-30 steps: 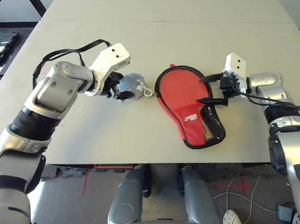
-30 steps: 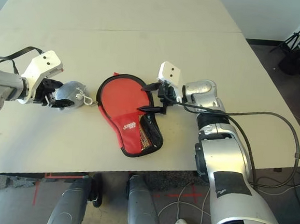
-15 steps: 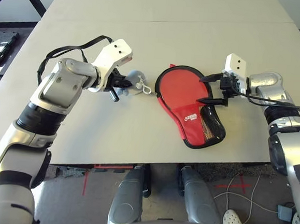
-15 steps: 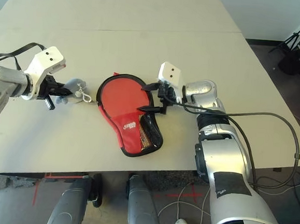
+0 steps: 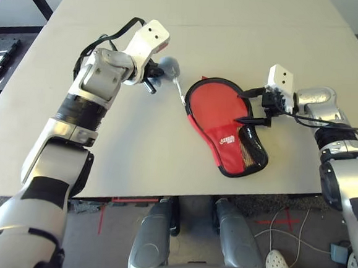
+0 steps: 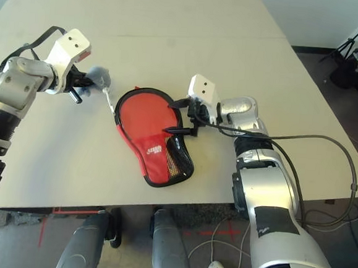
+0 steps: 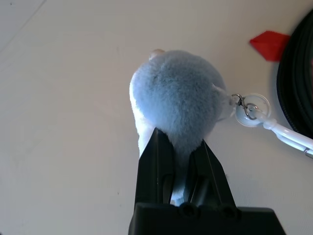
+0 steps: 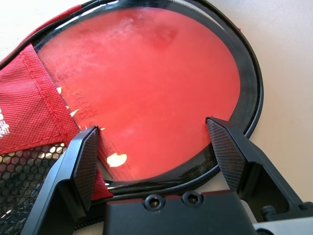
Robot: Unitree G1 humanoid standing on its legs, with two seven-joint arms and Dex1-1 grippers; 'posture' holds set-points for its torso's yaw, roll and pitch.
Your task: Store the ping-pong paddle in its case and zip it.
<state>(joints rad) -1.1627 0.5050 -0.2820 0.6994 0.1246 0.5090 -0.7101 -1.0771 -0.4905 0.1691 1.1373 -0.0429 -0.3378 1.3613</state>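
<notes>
My left gripper is to release the charm, now held off the case's far edge. It will let go of it on the table (image 5: pixel 244 74) just past the case's rim near my right gripper.
The red case (image 5: pixel 237 142) with black edging lies flat in the middle of the table, its mesh patch toward me. Inside its round part the ping-pong paddle's smooth red face (image 8: pixel 146 83) shows; its handle is hidden under the fabric. My left gripper (image 5: pixel 158 71) is shut on the grey plush charm (image 7: pixel 178 93), held off the case's far left edge. A white cord (image 5: pixel 180 90) runs from the charm to the case's rim. My right gripper (image 5: pixel 248 106) stands open at the case's right edge, both fingers reaching over the rim.
The beige table (image 5: pixel 134 155) has a seam across its far part and its front edge close to me. A black cable (image 6: pixel 327 145) loops off my right arm. Dark frames stand on the floor at the far left (image 5: pixel 12 52).
My left gripper has shut on the plush charm and carried it up and toward the far side, drawing the cord straight. The right arm and the case have stayed put.
</notes>
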